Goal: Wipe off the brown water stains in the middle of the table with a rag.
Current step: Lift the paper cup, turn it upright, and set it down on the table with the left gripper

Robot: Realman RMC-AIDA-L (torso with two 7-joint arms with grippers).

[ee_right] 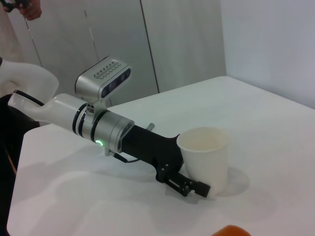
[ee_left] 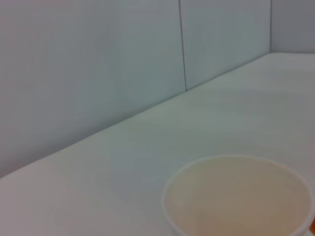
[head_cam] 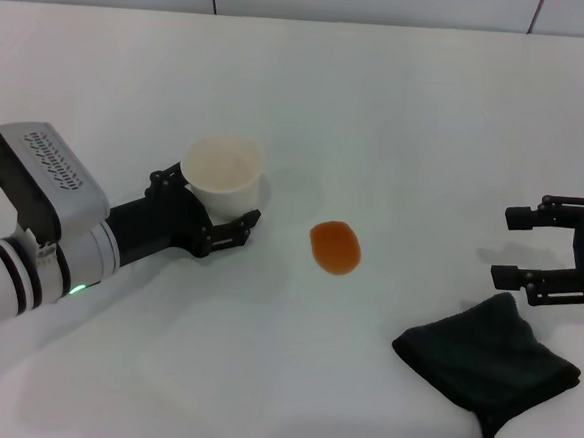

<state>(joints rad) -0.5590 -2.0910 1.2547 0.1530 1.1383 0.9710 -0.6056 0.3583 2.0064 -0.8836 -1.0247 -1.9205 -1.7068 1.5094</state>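
My right gripper moves to the dark rag next and closes on the rag's middle (head_cam: 508,356), between its side corners.
The brown water stain (head_cam: 335,247) is a glossy orange-brown oval on the white table (head_cam: 400,106), near its middle. The dark rag (head_cam: 488,355) lies flat at the front right, its thin tail hanging toward the front edge. My right gripper (head_cam: 519,247) is open and empty, just behind the rag and to the right of the stain. My left gripper (head_cam: 208,199) is shut on a white paper cup (head_cam: 222,172), to the left of the stain. The right wrist view shows the cup (ee_right: 204,155) in that gripper, and the stain's edge (ee_right: 231,230).
The left wrist view shows the cup's open mouth (ee_left: 238,196) and grey wall panels (ee_left: 98,64) beyond the table's far edge. A person's hand (ee_right: 24,7) shows far off in the right wrist view.
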